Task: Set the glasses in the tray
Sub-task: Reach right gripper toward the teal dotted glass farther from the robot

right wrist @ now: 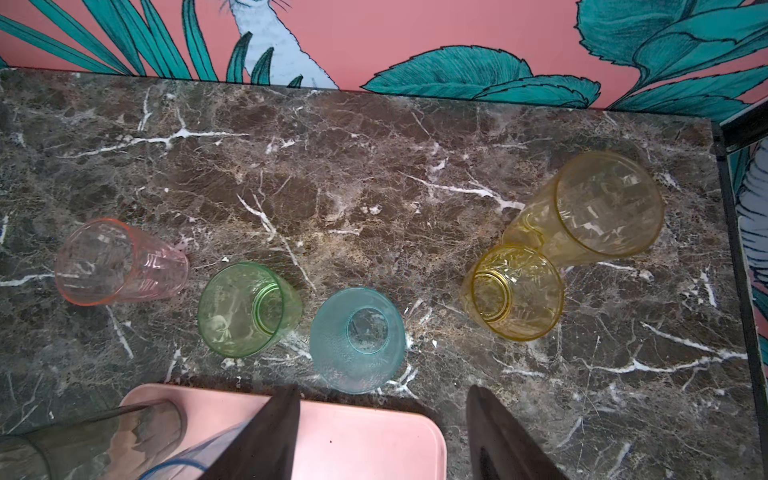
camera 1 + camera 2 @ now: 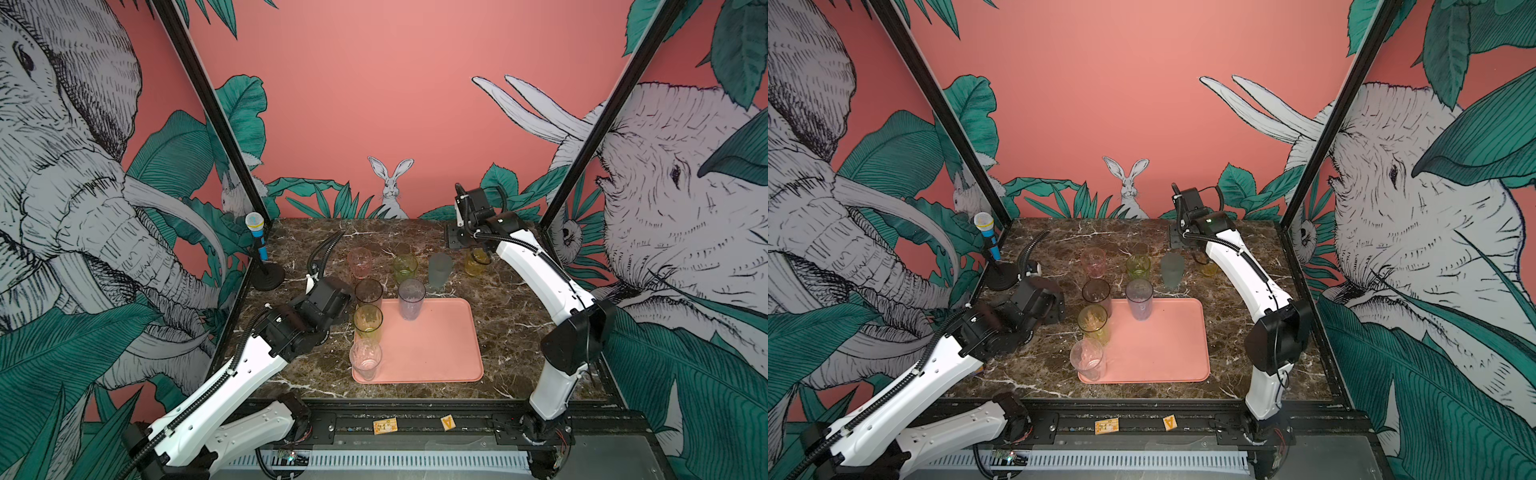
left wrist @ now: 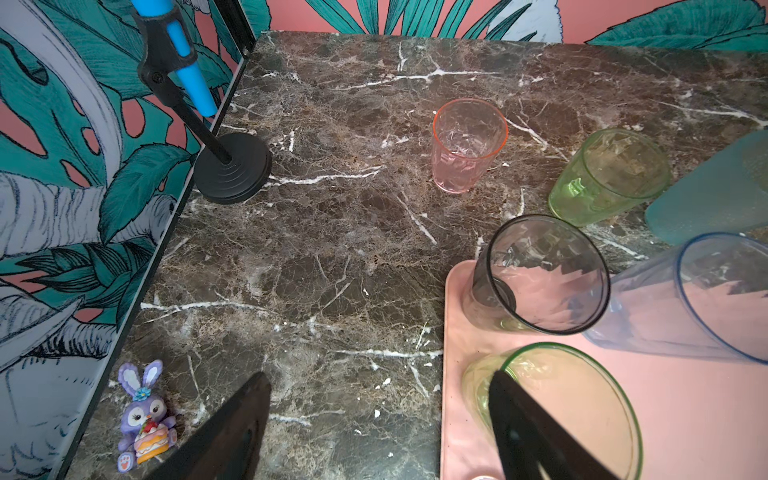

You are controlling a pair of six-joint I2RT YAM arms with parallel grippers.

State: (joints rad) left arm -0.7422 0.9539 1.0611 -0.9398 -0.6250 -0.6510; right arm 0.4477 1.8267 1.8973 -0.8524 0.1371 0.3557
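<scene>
My right gripper should next move to the teal-grey glass's rim (image 2: 451, 258) (image 1: 403, 342) and close there, on the side closest to the amber glasses.
The salmon-pink tray (image 2: 440, 345) lies mid-table. On its left side stand a smoky grey glass (image 2: 368, 293), a green-tinted tall one (image 2: 368, 323) and a clear one (image 2: 365, 359); a lilac-blue glass (image 2: 411, 299) stands at its far edge. Behind the tray on the marble are a pink glass (image 2: 359, 262), a green one (image 2: 405, 268), a teal-grey one (image 2: 439, 270) and two amber ones (image 1: 512, 291) (image 1: 598, 208). My left gripper (image 3: 378, 375) is open over the table left of the tray. My right gripper (image 1: 382, 390) hangs open, high above the tray's far right corner.
A blue toy microphone on a black stand (image 2: 261, 249) occupies the back left corner. A small purple bunny figure (image 3: 143, 419) sits at the table's left edge. Black frame posts (image 2: 216, 124) and painted walls close in the left, right and back sides.
</scene>
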